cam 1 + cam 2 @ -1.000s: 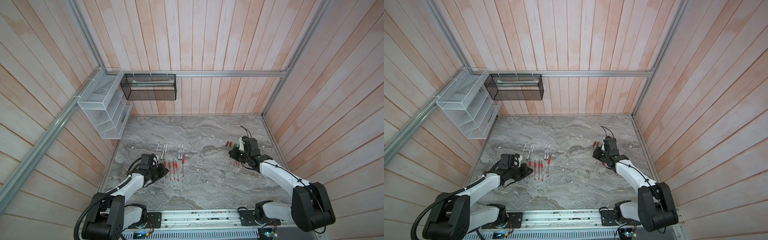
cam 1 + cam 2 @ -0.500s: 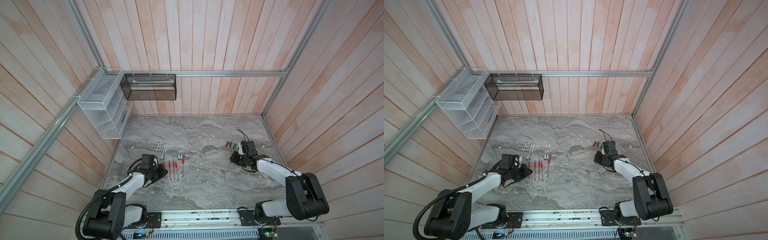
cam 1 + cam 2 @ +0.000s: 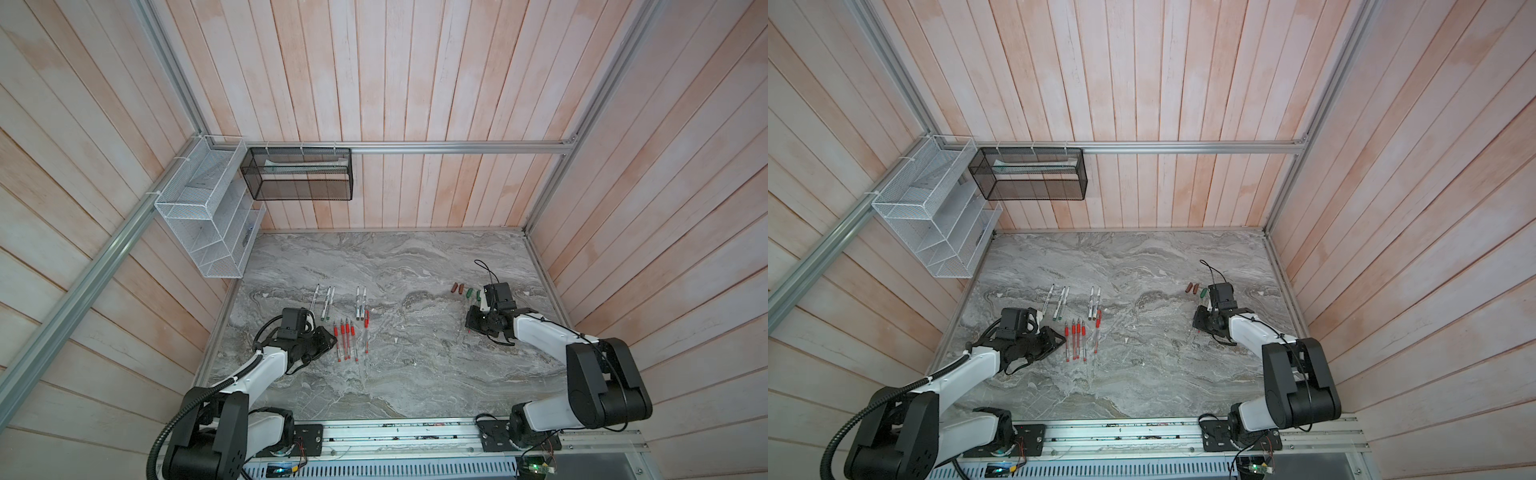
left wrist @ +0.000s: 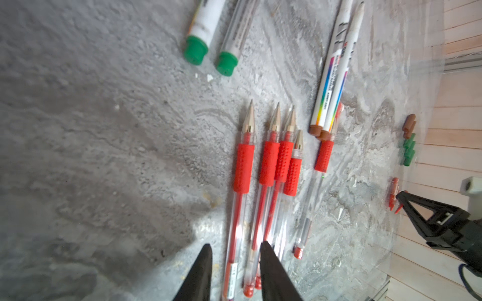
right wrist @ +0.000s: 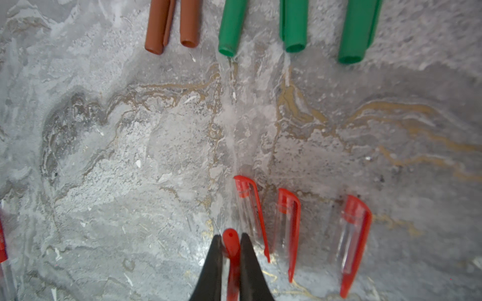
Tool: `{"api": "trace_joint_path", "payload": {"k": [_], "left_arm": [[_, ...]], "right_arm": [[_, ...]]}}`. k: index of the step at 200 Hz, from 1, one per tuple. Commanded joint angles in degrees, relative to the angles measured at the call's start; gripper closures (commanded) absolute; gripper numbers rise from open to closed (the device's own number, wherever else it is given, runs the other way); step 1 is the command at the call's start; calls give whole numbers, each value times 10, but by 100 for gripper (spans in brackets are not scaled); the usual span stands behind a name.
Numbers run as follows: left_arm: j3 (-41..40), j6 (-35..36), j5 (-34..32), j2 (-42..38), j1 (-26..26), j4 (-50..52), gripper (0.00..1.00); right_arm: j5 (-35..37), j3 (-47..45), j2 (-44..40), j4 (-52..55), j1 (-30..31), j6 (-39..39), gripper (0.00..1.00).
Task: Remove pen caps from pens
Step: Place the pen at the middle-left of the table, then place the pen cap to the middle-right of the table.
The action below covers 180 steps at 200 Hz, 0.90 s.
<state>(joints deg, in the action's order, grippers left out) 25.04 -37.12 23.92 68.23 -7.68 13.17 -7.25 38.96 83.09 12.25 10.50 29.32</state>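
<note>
Next, my right gripper releases the red pen cap on the marble table (image 3: 466, 321) (image 5: 238, 245), setting it free beside the three red caps.
Several clear pens with red grips (image 4: 268, 166) lie uncapped in a row, also seen in both top views (image 3: 345, 338) (image 3: 1075, 336). White markers (image 4: 331, 88) (image 3: 328, 301) lie beyond them. My left gripper (image 4: 236, 244) (image 3: 330, 341) is open, its fingers straddling the rear end of the leftmost pen (image 4: 242, 166), which rests on the table. My right gripper (image 5: 230, 235) (image 3: 473, 326) is shut on a red pen cap (image 5: 230, 245) low over the table. Three red caps (image 5: 289, 226) lie beside it; brown caps (image 5: 156, 26) and green caps (image 5: 293, 26) lie ahead.
The grey marble table (image 3: 415, 365) is walled by wooden panels. A white wire rack (image 3: 203, 216) and a black mesh basket (image 3: 297, 174) hang at the back left. The arm bases sit on a rail (image 3: 395, 432) along the front edge.
My left gripper has opened, letting go of the pen it held, which now lies on the table. My right gripper has come down and nearer with the red cap still in it.
</note>
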Motion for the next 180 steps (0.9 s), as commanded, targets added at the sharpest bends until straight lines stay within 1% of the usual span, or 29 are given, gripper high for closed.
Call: {"api": "trace_joint_path", "payload": {"k": [1,27,37,49,56,74,91,112,147,180], "left_arm": [[-10,-3,-9,-29,14,-5,60],[-16,-6,-9,-73,55,-25,50],[-27,-8,-12,-93,66,-48,43],[-31,-8,-2,-111,83,-65,41],[-27,-4,-1,-124,89,-69,37],[-19,30,0,-154,96,-93,28],[-21,56,-4,-180,111,-125,23],[-5,89,-8,-197,123,-125,16],[14,163,-21,-209,130,-146,8],[21,190,-24,-210,135,-144,3]], "right_arm": [[25,22,8,29,-6,-17,99],[25,31,11,35,-5,-21,98],[31,33,15,33,-6,-24,97],[35,40,24,37,-6,-24,97],[33,46,30,40,-6,-23,96],[27,59,43,43,-6,-26,95],[34,71,53,47,-6,-31,95],[33,83,63,57,-4,-28,95],[37,93,82,58,3,-34,94],[33,102,96,64,17,-33,92]]}}
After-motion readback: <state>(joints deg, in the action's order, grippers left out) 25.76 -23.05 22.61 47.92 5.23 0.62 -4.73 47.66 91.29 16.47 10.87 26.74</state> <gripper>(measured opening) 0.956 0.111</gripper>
